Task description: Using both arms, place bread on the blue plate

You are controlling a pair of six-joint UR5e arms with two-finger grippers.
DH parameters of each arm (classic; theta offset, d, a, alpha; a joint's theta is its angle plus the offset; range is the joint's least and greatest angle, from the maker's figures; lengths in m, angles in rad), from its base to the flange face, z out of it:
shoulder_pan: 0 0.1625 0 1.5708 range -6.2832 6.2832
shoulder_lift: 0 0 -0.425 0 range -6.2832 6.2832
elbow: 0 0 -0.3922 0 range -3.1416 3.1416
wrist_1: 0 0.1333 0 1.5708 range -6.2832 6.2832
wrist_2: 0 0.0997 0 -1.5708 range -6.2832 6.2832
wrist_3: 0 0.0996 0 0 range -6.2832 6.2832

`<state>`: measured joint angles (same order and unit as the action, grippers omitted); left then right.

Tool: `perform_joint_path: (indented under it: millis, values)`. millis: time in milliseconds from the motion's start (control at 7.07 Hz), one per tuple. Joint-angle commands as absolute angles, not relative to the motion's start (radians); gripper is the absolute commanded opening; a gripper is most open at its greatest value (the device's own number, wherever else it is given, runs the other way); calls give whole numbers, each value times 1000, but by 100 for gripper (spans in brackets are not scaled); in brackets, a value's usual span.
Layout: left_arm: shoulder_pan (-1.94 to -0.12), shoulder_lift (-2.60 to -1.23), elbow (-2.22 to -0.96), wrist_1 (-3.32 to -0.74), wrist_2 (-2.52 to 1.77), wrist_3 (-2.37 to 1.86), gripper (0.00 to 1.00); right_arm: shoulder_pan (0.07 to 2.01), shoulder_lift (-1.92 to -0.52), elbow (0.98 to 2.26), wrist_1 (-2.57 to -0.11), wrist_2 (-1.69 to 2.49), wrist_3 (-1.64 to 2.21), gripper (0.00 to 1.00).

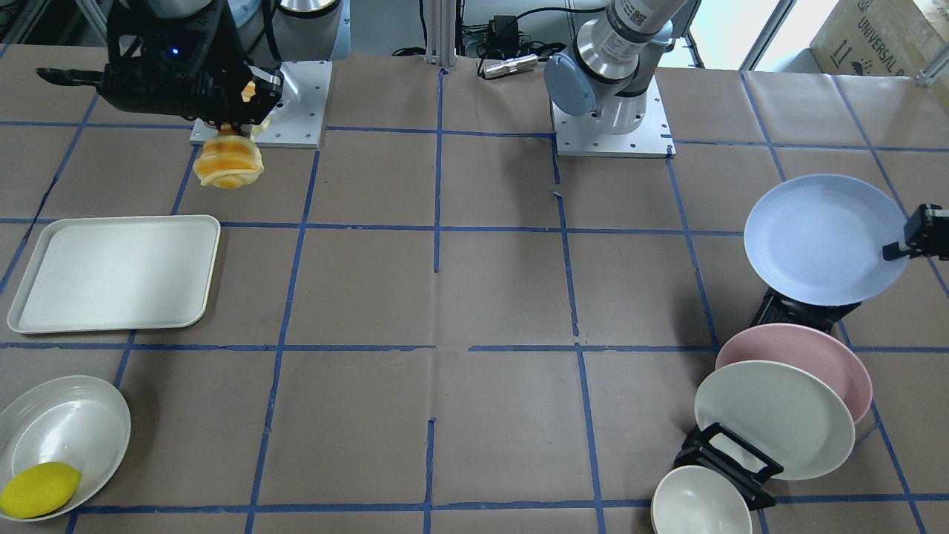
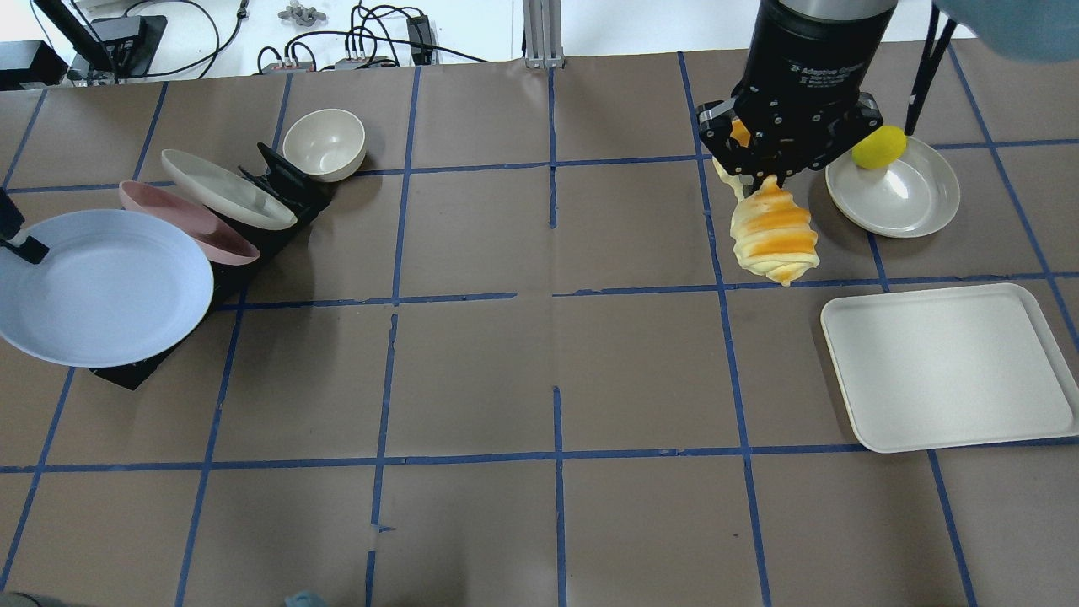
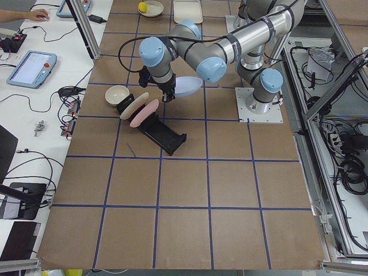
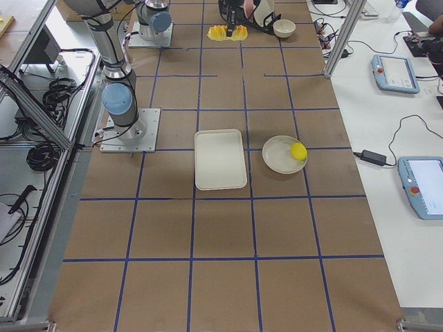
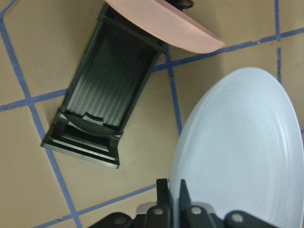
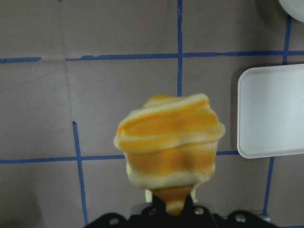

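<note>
My left gripper will let go of the blue plate on the open table, over the spot that is the gap in the blue tape line (image 1: 440, 338).
My right gripper (image 2: 759, 173) is shut on one end of the bread (image 2: 775, 232), an orange and cream ridged loaf that hangs down from it above the table. The bread fills the middle of the right wrist view (image 6: 170, 142) and shows at the upper left of the front view (image 1: 228, 165). My left gripper (image 2: 21, 244) is shut on the rim of the blue plate (image 2: 101, 287) and holds it raised, tilted above the black rack (image 1: 804, 308). In the left wrist view the fingers (image 5: 164, 197) pinch the plate's edge (image 5: 242, 152).
A white tray (image 2: 948, 367) lies on the table near the bread. A white dish (image 2: 906, 198) holds a yellow lemon (image 2: 878, 147). The rack also holds a pink plate (image 2: 185, 221) and a white plate (image 2: 223, 187), with a small bowl (image 2: 324, 143) beside them.
</note>
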<state>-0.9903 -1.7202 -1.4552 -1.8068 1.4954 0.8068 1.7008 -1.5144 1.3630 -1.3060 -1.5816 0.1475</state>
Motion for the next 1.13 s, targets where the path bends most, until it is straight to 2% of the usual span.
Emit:
perform_joint_path:
  millis: [0, 283, 566, 708, 991]
  values:
    - [-1170, -1632, -1557, -1772, 1467, 590, 14, 1674, -1512, 1408, -1333, -1581, 71, 11]
    - [-1290, -1647, -1656, -1650, 1373, 459, 14, 1631, -1554, 1487, -1354, -1572, 12, 11]
    - [-1412, -1678, -1788, -1420, 1304, 343, 13, 1623, -1636, 1639, -1503, -1583, -15, 11]
    - [-1470, -1712, -1821, -1328, 1277, 268, 14, 1602, -1650, 1666, -1522, -1585, -26, 11]
    - [-1564, -1822, -1806, -1194, 1241, 165, 14, 1571, -1652, 1669, -1517, -1583, -26, 11]
